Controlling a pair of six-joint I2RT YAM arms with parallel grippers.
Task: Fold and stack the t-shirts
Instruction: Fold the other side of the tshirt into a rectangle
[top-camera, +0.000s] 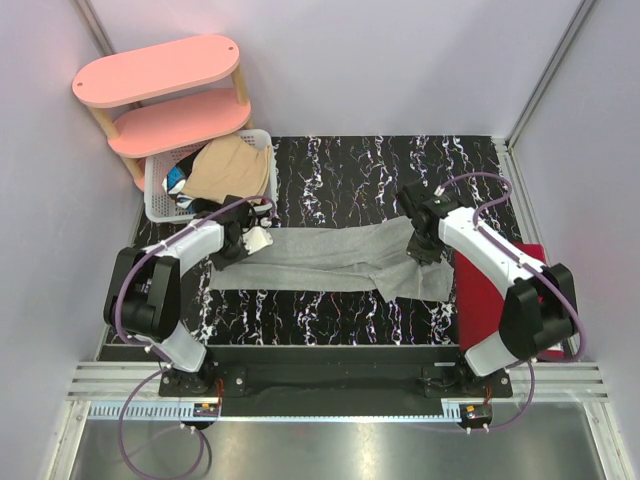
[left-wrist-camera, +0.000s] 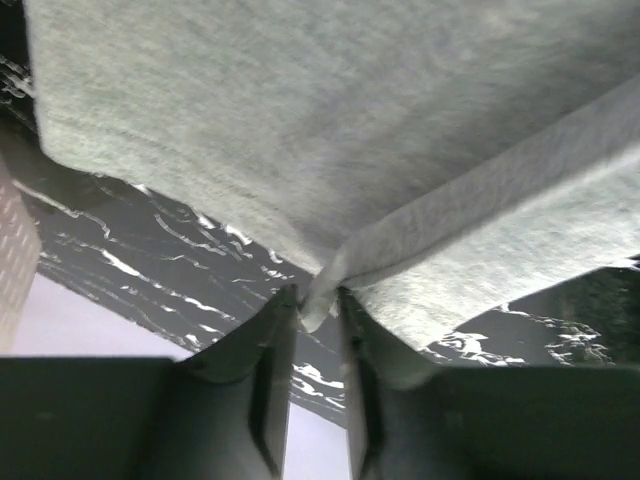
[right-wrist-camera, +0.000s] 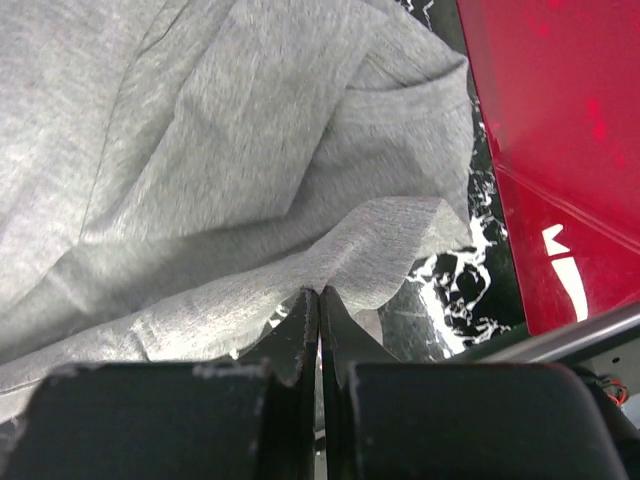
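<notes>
The end of the grey t-shirt beside the red box is bunched in folds, so I will open my right gripper, take the upper layer (right-wrist-camera: 250, 165) and pull it flat.
A light heather grey t-shirt (top-camera: 330, 262) lies stretched in a long band across the black marbled table between both arms. My left gripper (top-camera: 252, 238) is opening at its left end; in the left wrist view the fingertips (left-wrist-camera: 283, 303) are around a fold of the grey t-shirt (left-wrist-camera: 330, 150). My right gripper (top-camera: 424, 246) is shut on the right end; in the right wrist view the jaws are pressed together on an edge of the grey t-shirt (right-wrist-camera: 230, 160). A tan-beige t-shirt (top-camera: 232, 166) and dark and blue t-shirts (top-camera: 183, 178) sit in the basket.
A white lattice basket (top-camera: 158, 206) stands at the back left beside a pink two-tier shelf (top-camera: 160, 70). A red object (top-camera: 492, 290) lies at the right edge under the right arm; it also shows in the right wrist view (right-wrist-camera: 560, 130).
</notes>
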